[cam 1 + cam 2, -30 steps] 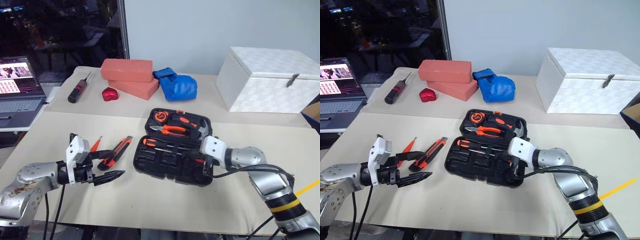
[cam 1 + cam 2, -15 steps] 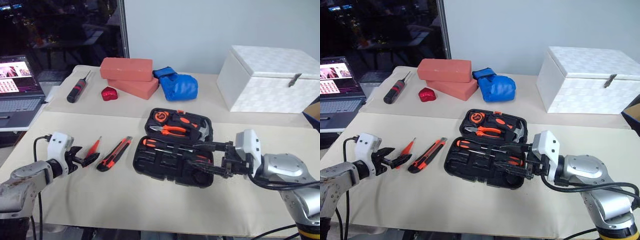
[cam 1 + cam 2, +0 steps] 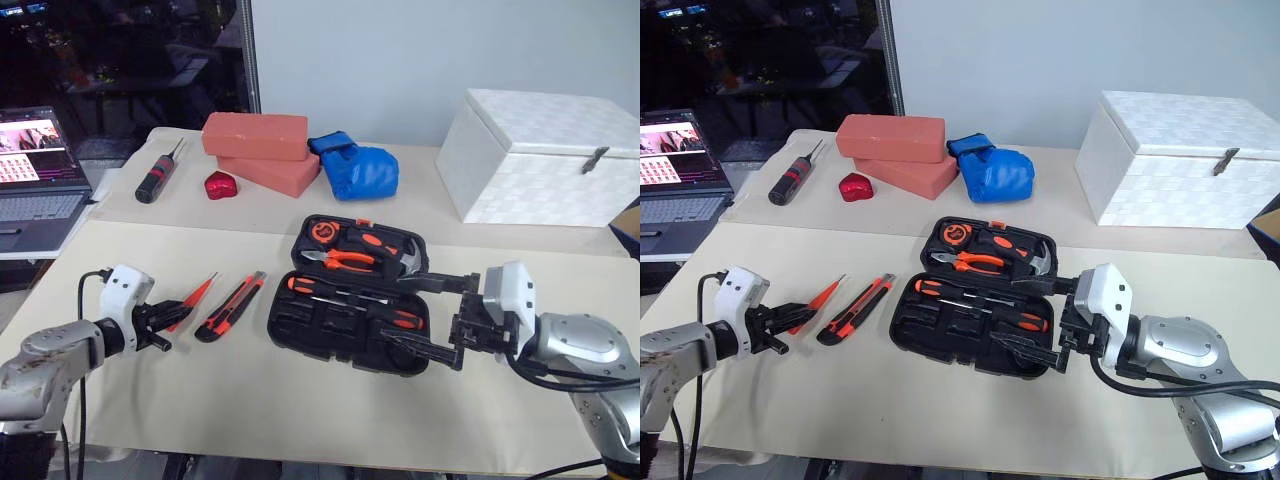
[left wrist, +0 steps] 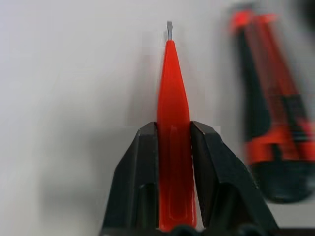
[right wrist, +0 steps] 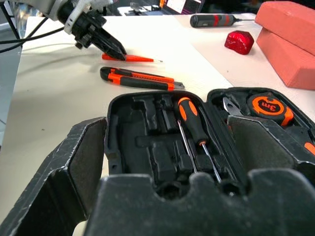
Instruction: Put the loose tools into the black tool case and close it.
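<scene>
The robot's left gripper will set the thin orange driver down next to the screwdriver shafts in the black tool case [image 3: 326,309].
The black tool case [image 3: 292,322] lies open in the middle of the table, with pliers, a tape measure, a hammer and two orange-and-black screwdrivers [image 5: 193,122] in its recesses. To its left lie a utility knife [image 3: 230,306] and a thin orange driver [image 3: 196,296], both flat on the table. My left gripper [image 3: 166,312] is shut on the handle end of that driver [image 4: 173,147]. My right gripper [image 3: 412,314] stands open just over the case's right front corner, with nothing between its fingers.
At the back of the table are two stacked red bricks [image 3: 255,135], a blue glove [image 3: 358,172], a small red object [image 3: 220,186] and a black-and-red screwdriver [image 3: 157,178]. A white box [image 3: 540,155] stands at the back right. A laptop [image 3: 35,185] sits off the table's left edge.
My left gripper reached the thin orange driver and shut on its handle. My right gripper drew back from the case and opened wide.
</scene>
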{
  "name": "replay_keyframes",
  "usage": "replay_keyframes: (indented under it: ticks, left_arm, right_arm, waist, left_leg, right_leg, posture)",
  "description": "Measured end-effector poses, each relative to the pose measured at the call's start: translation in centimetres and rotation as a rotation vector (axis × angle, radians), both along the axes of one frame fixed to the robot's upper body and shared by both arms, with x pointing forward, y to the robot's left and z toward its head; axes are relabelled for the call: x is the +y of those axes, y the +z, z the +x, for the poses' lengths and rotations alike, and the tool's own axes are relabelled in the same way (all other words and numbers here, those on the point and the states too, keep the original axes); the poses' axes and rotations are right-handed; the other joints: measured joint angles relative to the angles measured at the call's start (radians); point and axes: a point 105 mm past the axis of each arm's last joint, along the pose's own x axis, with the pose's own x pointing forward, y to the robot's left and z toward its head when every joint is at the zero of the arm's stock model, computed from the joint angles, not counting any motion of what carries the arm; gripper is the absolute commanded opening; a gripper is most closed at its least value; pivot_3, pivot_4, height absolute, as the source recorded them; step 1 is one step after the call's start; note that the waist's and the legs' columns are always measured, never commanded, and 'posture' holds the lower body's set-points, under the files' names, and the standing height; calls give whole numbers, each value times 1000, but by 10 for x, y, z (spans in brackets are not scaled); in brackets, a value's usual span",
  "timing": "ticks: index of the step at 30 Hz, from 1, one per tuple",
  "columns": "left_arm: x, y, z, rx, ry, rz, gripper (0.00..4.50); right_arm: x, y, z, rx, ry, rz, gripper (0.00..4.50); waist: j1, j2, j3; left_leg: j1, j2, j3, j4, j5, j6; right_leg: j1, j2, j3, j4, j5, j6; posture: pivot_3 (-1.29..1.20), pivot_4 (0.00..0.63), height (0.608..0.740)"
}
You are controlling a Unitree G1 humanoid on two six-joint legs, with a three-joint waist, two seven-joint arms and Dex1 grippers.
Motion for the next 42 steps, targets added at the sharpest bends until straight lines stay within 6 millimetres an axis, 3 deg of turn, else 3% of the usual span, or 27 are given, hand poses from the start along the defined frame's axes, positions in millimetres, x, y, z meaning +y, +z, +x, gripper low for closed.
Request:
replay_keyframes:
  ticks: [2,5,7,9,12,16,20,25,41,42]
  left_arm:
    - [-12,32,2,-70,-159,27,469]
    - [-61,63,0,-132,-486,94,469]
    - [-97,61,1,-137,-687,132,469]
    - [-120,46,6,-120,-804,176,469]
    - [-148,25,22,-95,-911,248,469]
    - [-174,19,40,-111,-987,328,469]
    - [-181,11,50,-104,-1027,397,469]
    - [-188,-5,47,-43,-1086,425,469]
    - [-195,-9,47,-52,-1062,477,469]
    - [-195,-10,48,-58,-1066,480,1488]
  right_arm:
    - [-7,0,-3,-11,-29,7,4500]
    - [-19,-1,-12,-25,-64,-11,4500]
    - [-23,0,-21,-29,-72,-36,4500]
    - [-29,2,-27,-33,-90,-52,4500]
    - [-39,3,-32,-30,-130,-90,4500]
    - [-45,5,-37,-31,-161,-114,4500]
    - [-45,8,-43,-35,-163,-115,4500]
    - [-46,9,-44,-33,-159,-134,4500]
    - [-52,13,-42,3,-104,-177,4500]
    - [-52,13,-43,5,-106,-178,4500]
  waist:
    - [5,0,0]
    - [20,1,0]
    - [21,2,-1]
    - [17,2,-1]
    - [11,1,0]
    - [5,1,0]
    - [-6,1,0]
    - [-6,1,0]
    - [-4,1,0]
    - [-4,1,0]
  left_leg:
    - [-1,0,0,0,0,0]
    - [0,-2,1,1,0,0]
    - [0,-3,2,3,0,0]
    - [0,-2,1,3,0,0]
    - [0,-2,0,5,1,1]
    - [0,-2,-2,5,1,2]
    - [0,-2,-2,5,1,2]
    - [-1,-3,-2,5,1,2]
    - [2,-3,-3,5,1,2]
    - [2,-3,-3,5,1,2]
  right_leg:
    - [0,-1,0,-1,0,0]
    - [3,-2,1,-2,-1,2]
    - [4,-1,2,-2,0,3]
    - [4,0,2,-1,0,3]
    - [4,2,3,1,1,3]
    - [4,2,3,1,2,3]
    - [4,2,4,1,2,4]
    - [4,2,4,1,3,6]
    - [8,2,4,1,3,6]
    - [8,2,4,1,3,6]
  posture:
    - [0,150,740]
    - [0,150,740]
    - [0,150,740]
    - [0,150,740]
    - [0,150,740]
    - [0,150,740]
    - [0,150,740]
    - [0,150,740]
    - [0,150,740]
    - [0,150,740]
